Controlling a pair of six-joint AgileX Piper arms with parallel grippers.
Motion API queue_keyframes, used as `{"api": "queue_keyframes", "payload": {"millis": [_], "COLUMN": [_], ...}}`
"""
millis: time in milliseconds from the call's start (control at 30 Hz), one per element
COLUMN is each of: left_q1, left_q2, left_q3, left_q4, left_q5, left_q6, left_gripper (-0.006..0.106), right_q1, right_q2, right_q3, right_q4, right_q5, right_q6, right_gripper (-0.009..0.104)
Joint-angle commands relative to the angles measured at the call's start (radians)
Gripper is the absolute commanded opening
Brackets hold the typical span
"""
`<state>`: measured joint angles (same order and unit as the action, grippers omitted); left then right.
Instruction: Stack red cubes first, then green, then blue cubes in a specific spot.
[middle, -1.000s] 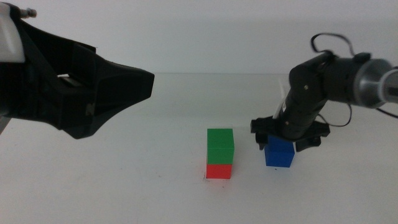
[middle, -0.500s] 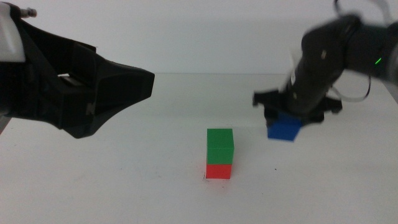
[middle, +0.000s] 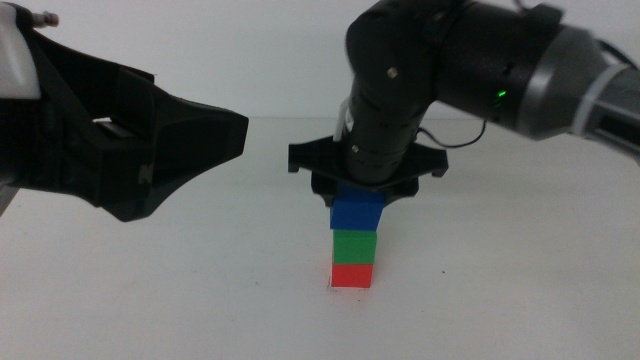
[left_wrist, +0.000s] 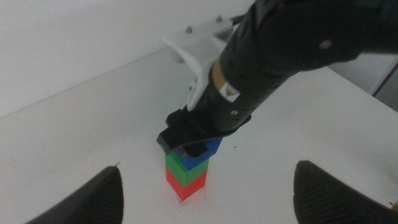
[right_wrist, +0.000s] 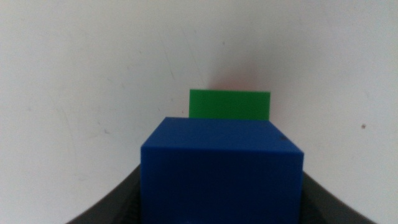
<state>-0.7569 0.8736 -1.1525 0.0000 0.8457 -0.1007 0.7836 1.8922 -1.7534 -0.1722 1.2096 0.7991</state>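
Note:
Next, I set the blue cube squarely down with my right gripper on top of the green cube (middle: 355, 208) (right_wrist: 229, 127).
The red cube (middle: 352, 275) sits on the white table with the green cube (middle: 354, 246) squarely on top of it. My right gripper (middle: 361, 198) comes down from above, shut on the blue cube (middle: 358, 211), which is right on top of the green one. I cannot tell whether it rests there. In the right wrist view the blue cube (right_wrist: 221, 168) fills the space between the jaws and hides most of the green cube (right_wrist: 230, 104). The spot is hidden under the stack. My left gripper (middle: 150, 140) waits open, high at the left, and its wrist view shows the stack (left_wrist: 186, 177).
The white table (middle: 180, 300) stretches around the stack. A tiny dark tick mark (middle: 443, 272) lies to the right of the stack. The right arm's thick body (middle: 450, 60) hangs over the stack from the upper right.
My right gripper lifted the blue cube off the table to the right of the stack and carried it left, over the green cube. The left arm has not moved.

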Motion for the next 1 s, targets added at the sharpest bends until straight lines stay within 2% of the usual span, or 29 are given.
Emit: {"api": "queue_keyframes", "payload": {"millis": [0, 500, 933, 967], "left_q1": [-0.001, -0.001, -0.001, -0.001], "left_q2": [-0.003, -0.003, -0.003, -0.003], "left_q3": [0.002, 0.002, 0.002, 0.002], "left_q4": [0.0, 0.0, 0.0, 0.0], "left_q5": [-0.017, -0.054, -0.057, -0.057], "left_q6": [0.003, 0.003, 0.003, 0.003], "left_gripper": [0.094, 0.094, 0.094, 0.094], "right_q1": [0.005, 0.003, 0.001, 0.001], "right_q2": [0.011, 0.076, 0.11, 0.11], "right_q3": [-0.011, -0.011, -0.011, -0.011], "right_q4": [-0.024, -0.08, -0.083, -0.09], "right_q5": [0.011, -0.018, -0.052, -0.032], "right_q6": [0.015, 0.023, 0.023, 0.023], "right_gripper": [0.003, 0.004, 0.004, 0.023]}}
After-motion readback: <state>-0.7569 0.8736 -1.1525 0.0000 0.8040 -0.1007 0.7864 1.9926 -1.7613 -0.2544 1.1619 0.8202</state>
